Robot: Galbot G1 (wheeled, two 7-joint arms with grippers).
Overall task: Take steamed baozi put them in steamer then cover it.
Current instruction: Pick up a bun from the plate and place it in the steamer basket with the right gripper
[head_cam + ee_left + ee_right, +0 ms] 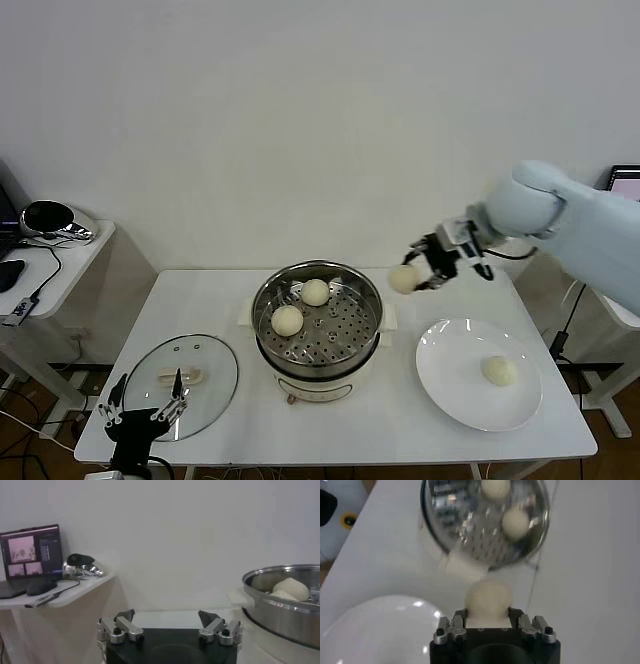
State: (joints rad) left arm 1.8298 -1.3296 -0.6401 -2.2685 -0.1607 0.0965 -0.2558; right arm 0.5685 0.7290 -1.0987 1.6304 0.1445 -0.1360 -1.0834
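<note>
Next, I let go of the baozi, now held beside the steamer's rim, with my right gripper on the bare front part of the steamer's perforated tray (322, 341) (462, 506).
The steel steamer (318, 358) stands mid-table on its white base, with two cream baozi (315, 292) (287, 320) on its perforated tray. My right gripper (418, 273) is shut on a third baozi (403, 279) and holds it in the air just right of the steamer's rim; the right wrist view shows this baozi (488, 598) between the fingers, with the steamer (465, 545) beyond. A fourth baozi (499, 371) lies on the white plate (450, 380). The glass cover (210, 385) lies flat at the table's front left. My left gripper (140, 408) is open by the cover's near edge.
A side table (70, 255) at the left holds a shiny object and cables. In the left wrist view a laptop (30, 552) stands on that side table and the steamer's rim (280, 605) shows. A wall rises close behind the table.
</note>
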